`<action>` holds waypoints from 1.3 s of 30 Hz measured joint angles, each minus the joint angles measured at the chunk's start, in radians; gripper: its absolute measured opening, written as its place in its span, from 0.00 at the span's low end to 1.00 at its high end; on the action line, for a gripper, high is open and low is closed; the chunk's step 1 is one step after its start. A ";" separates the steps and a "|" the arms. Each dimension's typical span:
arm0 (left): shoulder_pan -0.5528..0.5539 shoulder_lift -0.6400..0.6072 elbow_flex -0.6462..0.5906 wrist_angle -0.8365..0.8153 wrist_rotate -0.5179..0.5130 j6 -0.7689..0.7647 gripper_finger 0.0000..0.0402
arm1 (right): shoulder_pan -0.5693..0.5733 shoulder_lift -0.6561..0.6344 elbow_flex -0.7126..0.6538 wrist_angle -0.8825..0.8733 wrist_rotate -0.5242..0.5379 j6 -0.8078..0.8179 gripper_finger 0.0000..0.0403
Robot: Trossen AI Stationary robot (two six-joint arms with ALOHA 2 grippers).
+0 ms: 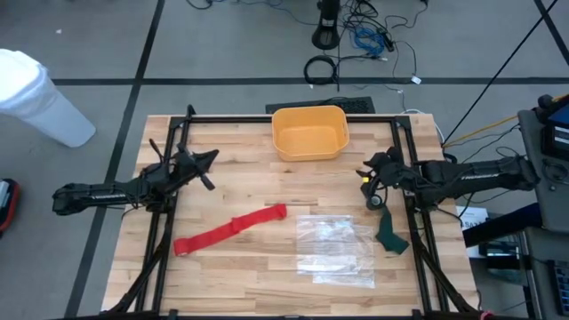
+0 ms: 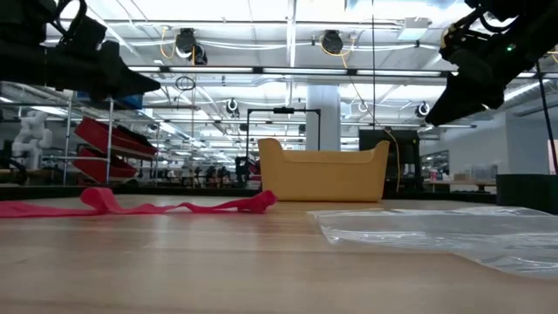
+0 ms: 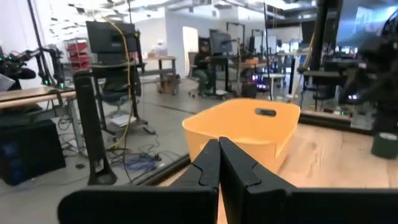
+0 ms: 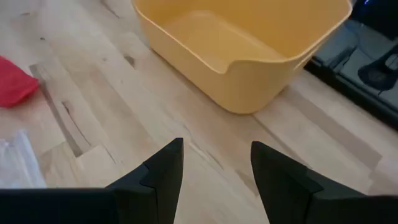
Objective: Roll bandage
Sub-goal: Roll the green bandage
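The robot's right hand will close on the rolled end (image 1: 376, 202) of the dark green bandage next to the clear plastic bag, with one finger inside the roll's hole.
The red bandage (image 1: 229, 228) lies flat as a long strip on the wooden table, slanting from near left to middle; it also shows in the low view (image 2: 131, 206), and one end shows in the right wrist view (image 4: 13, 82). My left gripper (image 1: 212, 158) is shut and empty, raised above the table's left part. My right gripper (image 1: 363, 171) is open and empty, raised above the table's right part, pointing toward the yellow bin.
A yellow bin (image 1: 308, 132) stands at the table's far middle. A clear plastic bag (image 1: 338, 249) lies at the near right. A dark green object (image 1: 389, 233) lies by the right edge. Black frame bars run along the table's sides.
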 joint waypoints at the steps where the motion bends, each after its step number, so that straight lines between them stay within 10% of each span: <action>1: 0.000 0.000 0.000 -0.016 0.022 -0.036 0.01 | 0.000 -0.002 0.000 0.001 -0.004 -0.012 0.43; 11: 0.000 0.062 0.013 -0.060 0.150 -0.191 0.00 | -0.001 0.137 0.157 -0.302 -0.067 0.102 0.43; 22: 0.000 0.425 0.183 -0.063 0.279 -0.239 0.00 | -0.004 0.395 0.399 -0.567 -0.184 0.054 0.43; 39: -0.075 0.845 0.282 0.120 0.325 -0.215 0.02 | -0.010 0.507 0.366 -0.686 -0.346 0.110 0.43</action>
